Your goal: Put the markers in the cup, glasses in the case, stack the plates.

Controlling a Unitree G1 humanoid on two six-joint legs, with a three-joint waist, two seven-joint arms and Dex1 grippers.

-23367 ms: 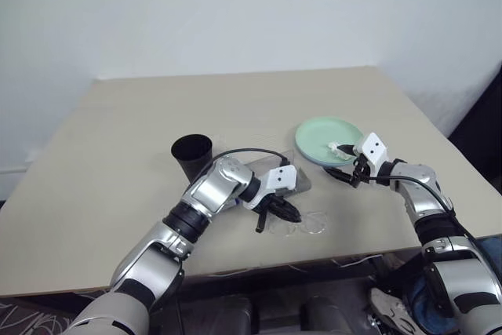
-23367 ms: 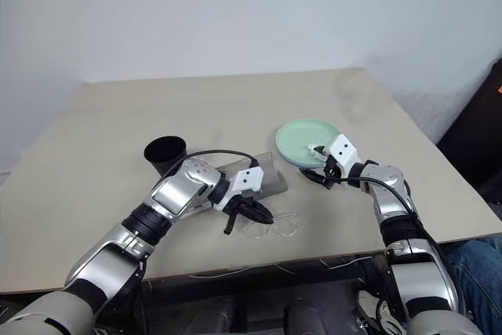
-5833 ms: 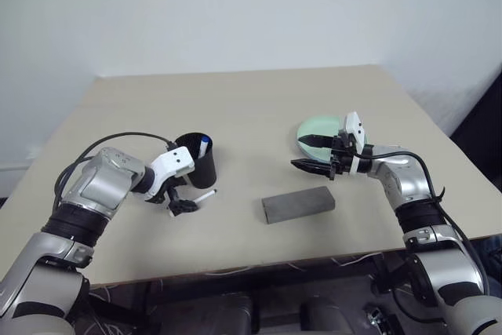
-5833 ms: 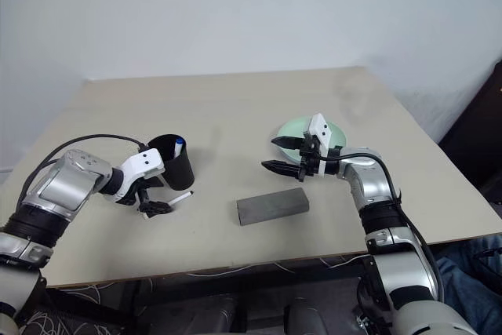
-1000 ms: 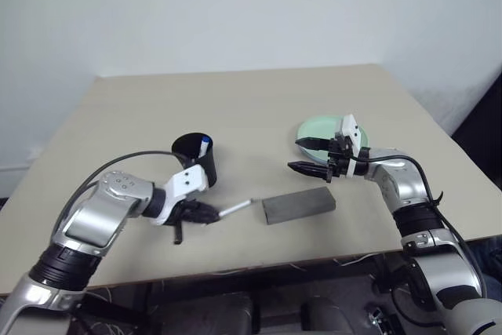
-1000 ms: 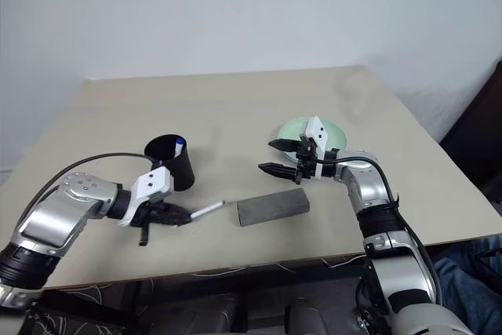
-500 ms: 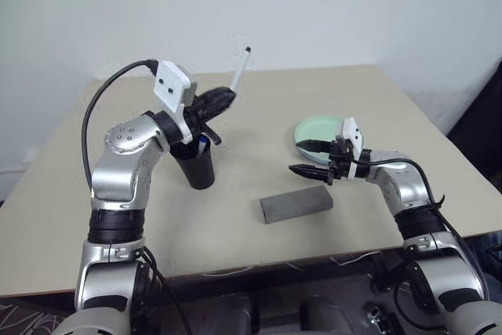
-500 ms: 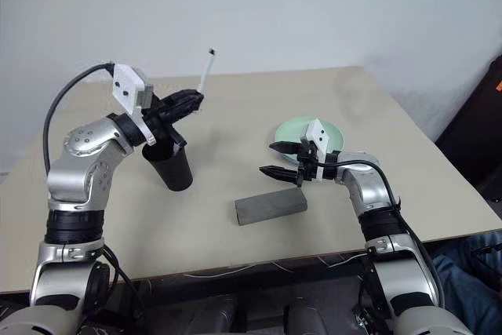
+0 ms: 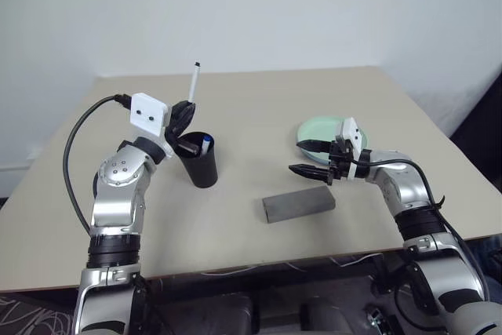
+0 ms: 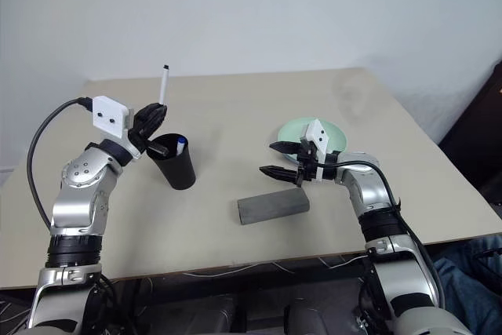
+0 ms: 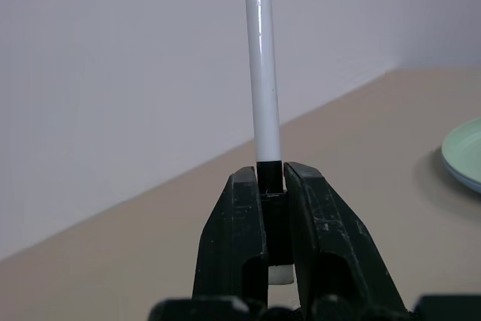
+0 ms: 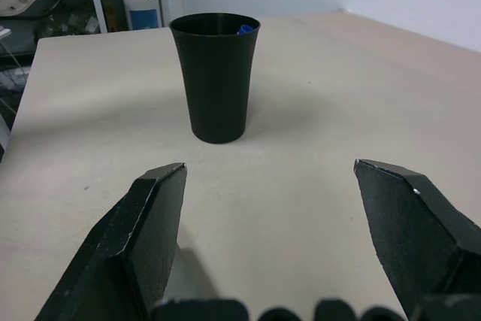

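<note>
My left gripper is holding the white marker. It will let go of it inside the black cup [image 9: 197, 150], next to the blue-capped marker.
My left gripper [image 9: 182, 120] is shut on the lower end of a white marker [image 9: 194, 82] with a black tip, holding it upright just above and left of the black cup [image 9: 201, 164]. The wrist view shows the marker [image 11: 263, 65] pinched between both fingers [image 11: 310, 216]. A blue-capped marker [image 9: 205, 144] stands inside the cup [image 12: 216, 77]. The grey case [image 9: 298, 204] lies shut near the table's front. My right gripper [image 9: 310, 157] hovers open beside the mint green plate [image 9: 320, 129], pointing toward the cup. The glasses are out of view.
The beige table [image 9: 259, 100] stretches bare behind the cup and plate toward a white wall. A black cable [image 9: 74, 154] loops out from my left wrist. The table's front edge runs close below the case.
My left arm lifted the white marker off the table near the case, swung it up over the cup, and turned it from tilted to upright. The right arm has stayed almost still.
</note>
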